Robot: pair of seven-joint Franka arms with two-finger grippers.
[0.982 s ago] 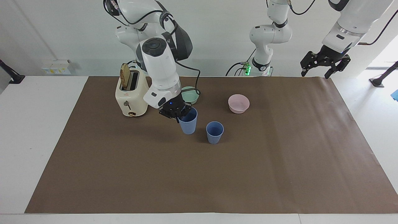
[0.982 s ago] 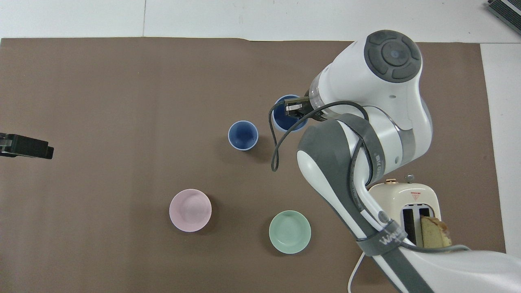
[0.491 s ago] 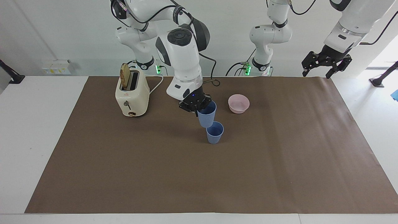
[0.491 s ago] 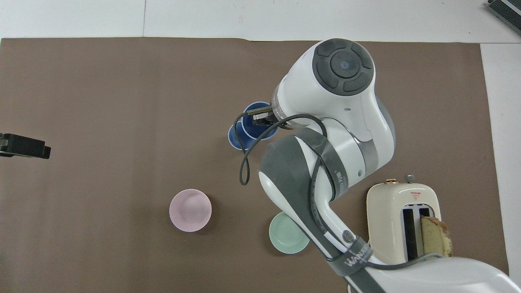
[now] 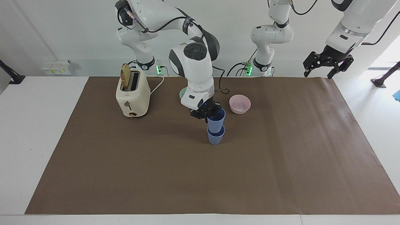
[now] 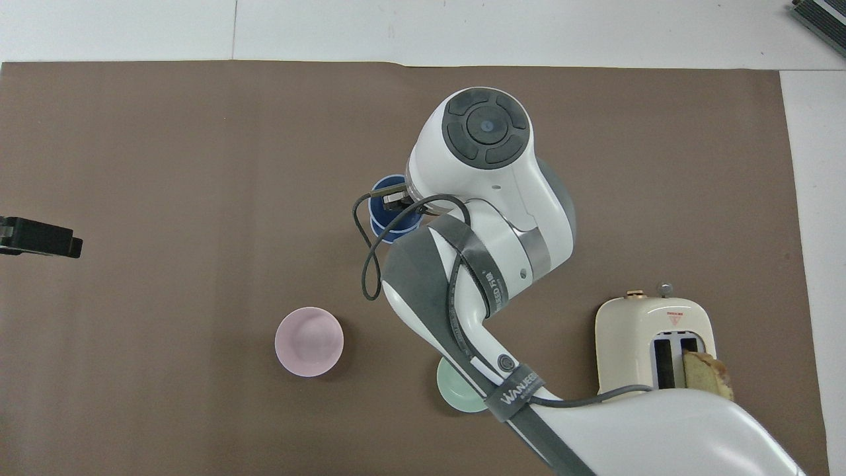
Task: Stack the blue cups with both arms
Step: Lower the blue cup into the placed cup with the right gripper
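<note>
My right gripper needs to release the second blue cup deep inside the standing blue cup (image 6: 396, 217) on the brown mat.
One blue cup (image 5: 215, 137) stands upright on the brown mat (image 5: 125, 162) near the middle of the table. My right gripper (image 5: 207, 116) is shut on the rim of the second blue cup (image 5: 216, 120), which is upright with its base sunk into the mouth of the standing cup. In the overhead view the right gripper (image 6: 395, 199) and its arm cover part of the two cups (image 6: 388, 221). Raised over the mat's corner at the left arm's end, my left gripper (image 5: 318, 73) waits open with nothing in it; only its tip (image 6: 39, 238) shows from overhead.
A pink bowl (image 5: 240, 104) sits beside the cups, nearer to the robots. A green bowl (image 6: 455, 396) is mostly hidden under the right arm. A cream toaster (image 5: 132, 97) with a bread slice stands toward the right arm's end.
The right gripper carried its blue cup sideways to over the standing cup and lowered it into that cup's mouth. The left gripper stayed in place.
</note>
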